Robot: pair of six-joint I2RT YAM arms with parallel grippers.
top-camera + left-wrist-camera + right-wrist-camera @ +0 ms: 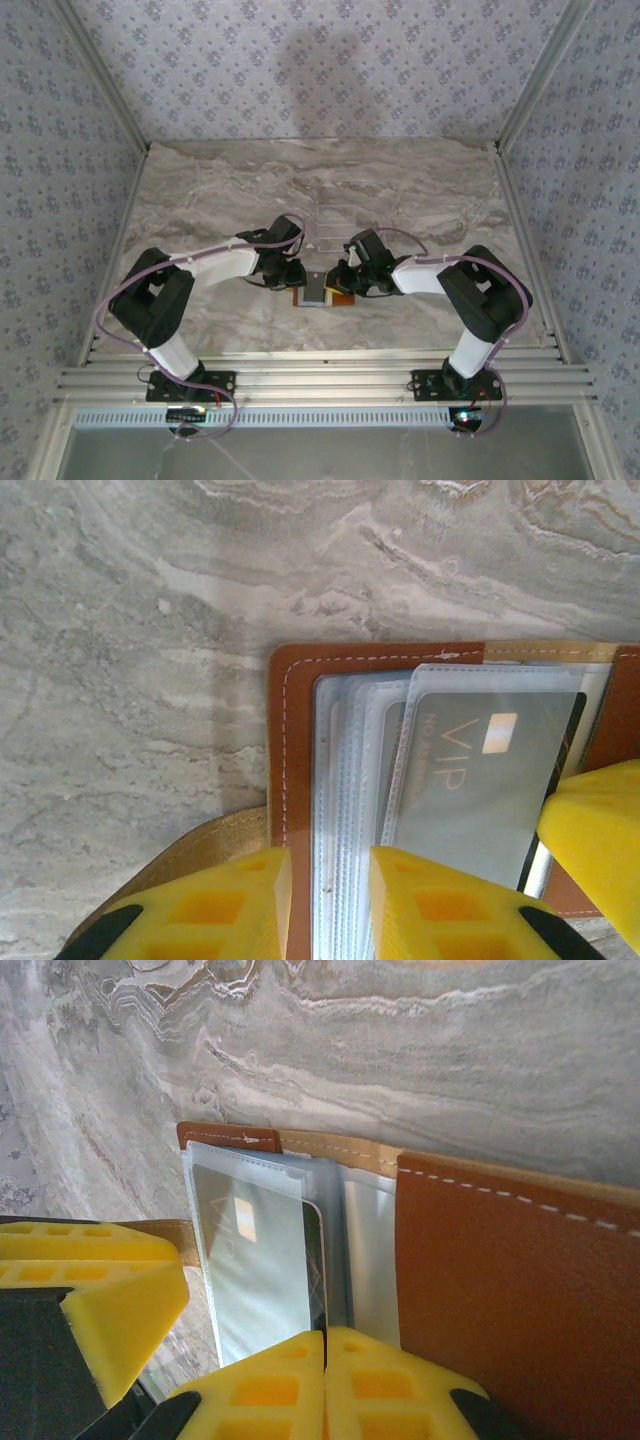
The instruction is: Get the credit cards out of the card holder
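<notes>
Little dark card shows past its clear sleeve; before opening to regrip, my right gripper should next stay shut and pull more of the dark card (pixel 320 1305) out.
The card holder (pixel 322 293) lies open on the marble table between both grippers. Its brown leather edge (pixel 295 740) frames a stack of clear sleeves (pixel 345 780). A dark credit card (pixel 480 780) marked VIP, with a gold chip, sits in the top sleeve. My left gripper (pixel 330 900) is open, its yellow fingers astride the leather edge and the sleeve stack. My right gripper (pixel 325 1380) is shut on the dark card's bare edge (pixel 315 1260). The holder's whitish inside shows beside the dark card.
A tan strap (pixel 190 850) sticks out from the middle of the holder's left edge. The right gripper's yellow finger (pixel 600 840) shows beside the card. Marble tabletop (pixel 320 190) extends behind the holder. Patterned walls (pixel 60 150) enclose the table.
</notes>
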